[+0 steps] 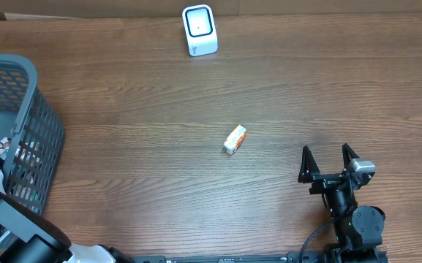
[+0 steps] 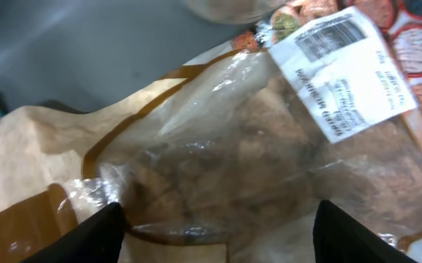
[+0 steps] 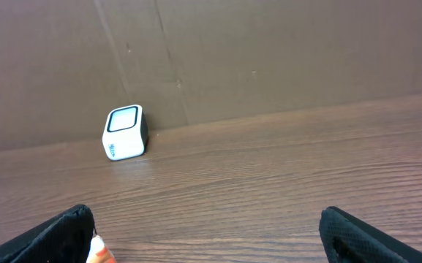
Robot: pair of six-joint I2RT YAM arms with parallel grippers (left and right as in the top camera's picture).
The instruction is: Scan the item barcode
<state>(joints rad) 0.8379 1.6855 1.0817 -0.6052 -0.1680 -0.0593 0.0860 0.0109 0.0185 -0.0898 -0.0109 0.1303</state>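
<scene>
My left gripper's fingers straddle the bag's broad middle, so next I open and take the bag by its printed end (image 2: 420, 55) beside the white label.
The left wrist view is filled by a clear and brown paper bag of dried mushrooms (image 2: 269, 153) with a white barcode label (image 2: 346, 69) at the upper right. My left gripper (image 2: 218, 234) has both fingers over the bag, and the plastic is crinkled near the left fingertip (image 2: 101, 226). In the overhead view this gripper is hidden inside the basket (image 1: 31, 109). The white scanner (image 1: 199, 30) stands at the table's far edge, and it is also the white scanner (image 3: 125, 132) in the right wrist view. My right gripper (image 1: 329, 162) rests open and empty at the front right.
A small orange and white box (image 1: 235, 139) lies mid-table, left of the right gripper, and its corner shows as the box (image 3: 99, 252) by my left finger. The grey mesh basket holds other packets (image 2: 408, 36). A brown cardboard wall (image 3: 269, 51) backs the table.
</scene>
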